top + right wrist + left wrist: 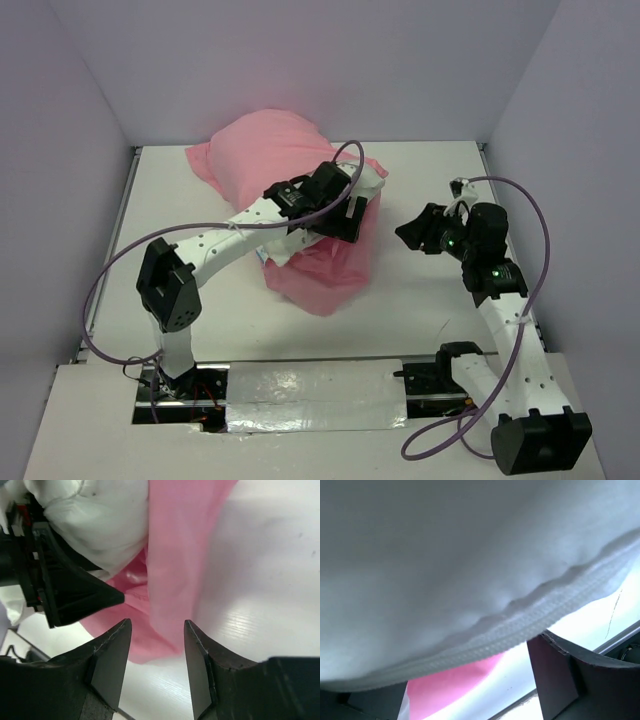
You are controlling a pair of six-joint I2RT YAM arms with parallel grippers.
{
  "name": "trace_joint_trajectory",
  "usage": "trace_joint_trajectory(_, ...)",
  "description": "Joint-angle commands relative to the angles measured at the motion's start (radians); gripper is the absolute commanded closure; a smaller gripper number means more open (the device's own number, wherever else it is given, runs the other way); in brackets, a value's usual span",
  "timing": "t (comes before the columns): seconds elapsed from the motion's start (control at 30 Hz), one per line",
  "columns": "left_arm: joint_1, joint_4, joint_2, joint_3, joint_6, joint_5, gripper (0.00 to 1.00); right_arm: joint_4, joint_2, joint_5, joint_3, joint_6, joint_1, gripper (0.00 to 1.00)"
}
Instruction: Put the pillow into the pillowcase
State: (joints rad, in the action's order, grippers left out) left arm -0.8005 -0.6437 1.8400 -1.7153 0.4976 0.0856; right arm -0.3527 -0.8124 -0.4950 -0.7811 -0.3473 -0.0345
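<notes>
The loose edge (pixel 360 243) (pixel 151 597) of the pink pillowcase is just beside my left gripper at the pillowcase's opening. My right gripper needs to close on it there.
The pink pillowcase (pixel 265 150) lies bunched at the middle back of the table, covering most of the white pillow (pixel 372 180). My left gripper (pixel 340 215) reaches into the case's mouth at its right end. In the left wrist view the pillow's seamed edge (pixel 485 630) fills the top, just above the open gripper (pixel 465 695), with the pillowcase (pixel 450 682) below. My right gripper (pixel 420 230) hovers to the right of the fabric. Its jaws (pixel 156 625) stand apart with nothing between them, facing the pillowcase's loose edge (pixel 175 555) and the pillow (pixel 105 520).
White walls close in the table (pixel 200 200) at the back and both sides. A silver taped plate (pixel 310 395) lies between the arm bases at the near edge. Purple cables (pixel 540 230) loop off both arms. The left gripper's black body (pixel 65 590) shows in the right wrist view.
</notes>
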Motion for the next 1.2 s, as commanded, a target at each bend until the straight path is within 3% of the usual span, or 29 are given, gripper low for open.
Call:
trace_joint_trajectory(0.0, 0.024, 0.006, 0.005, -0.062, -0.018, 0.042, 0.04, 0.001, 0.027, 0.061, -0.034, 0.064, -0.01, 0.46)
trace_joint_trajectory(0.2, 0.029, -0.047, 0.067, -0.145, 0.019, 0.072, 0.17, 0.234, -0.036, 0.064, 0.08, -0.002, -0.232, 0.45)
trace_joint_trajectory(0.3, 0.035, -0.048, 0.058, -0.187, 0.032, 0.1, 0.3, 0.407, -0.059, 0.078, 0.137, -0.079, -0.321, 0.47)
trace_joint_trajectory(0.33, 0.041, -0.051, 0.053, -0.2, 0.033, 0.109, 0.37, 0.447, -0.08, 0.094, 0.144, -0.094, -0.338, 0.47)
trace_joint_trajectory(0.4, 0.047, -0.065, 0.053, -0.245, 0.038, 0.123, 0.41, 0.46, -0.102, 0.219, 0.17, -0.146, -0.39, 0.47)
trace_joint_trajectory(0.53, 0.072, -0.074, 0.056, -0.274, 0.05, 0.157, 0.51, 0.57, -0.185, 0.32, 0.21, -0.234, -0.423, 0.48)
trace_joint_trajectory(1.0, 0.095, -0.053, 0.045, -0.277, 0.05, 0.125, 0.53, 0.656, -0.525, 0.469, 0.046, -0.22, -0.466, 0.46)
trace_joint_trajectory(1.17, 0.096, -0.057, 0.045, -0.287, 0.05, 0.128, 0.54, 0.684, -0.577, 0.478, 0.028, -0.232, -0.466, 0.46)
